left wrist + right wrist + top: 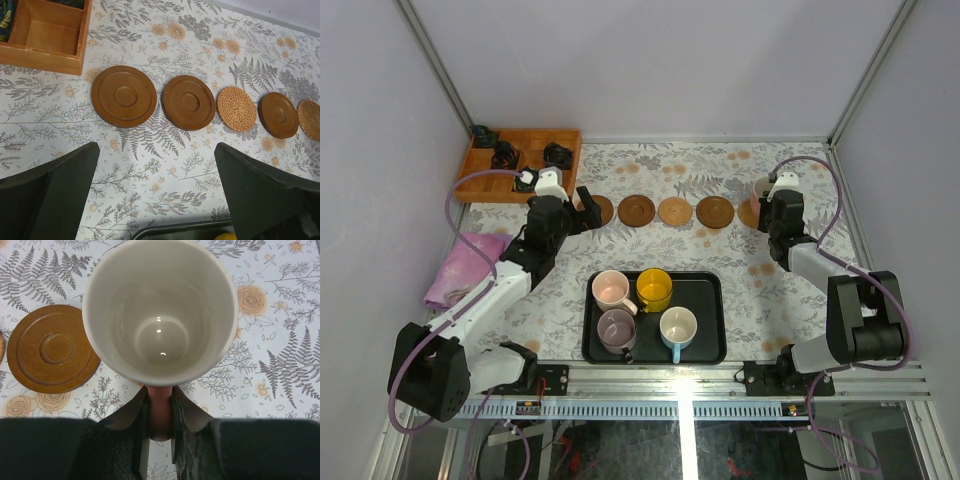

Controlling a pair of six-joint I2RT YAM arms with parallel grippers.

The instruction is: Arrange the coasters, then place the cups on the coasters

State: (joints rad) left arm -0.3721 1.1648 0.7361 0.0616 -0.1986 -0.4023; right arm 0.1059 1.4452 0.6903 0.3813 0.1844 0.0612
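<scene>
The pink cup, now upright over the rightmost coaster, will be let go by my right gripper on the woven coaster at the end of the row (755, 208) (158, 346).
Five round coasters lie in a row across the table: a wooden one (124, 96), a wooden one (188, 102), a woven one (236, 109), a wooden one (278, 115) and a woven one (310, 120). My left gripper (157, 190) hovers open just in front of the row's left end (603, 210), holding nothing. My right gripper (161, 412) is shut on the pink handle of a white cup (159, 310), upright over the rightmost coaster (749, 213), which it mostly hides. Pink (610, 290), yellow (654, 289), mauve-grey (617, 328) and blue-handled white (678, 327) cups stand in the black tray (710, 345).
A wooden compartment box (485, 165) with small black objects sits at the back left. A pink cloth (465, 265) lies beside the left arm. Grey walls close in the table on the left, back and right.
</scene>
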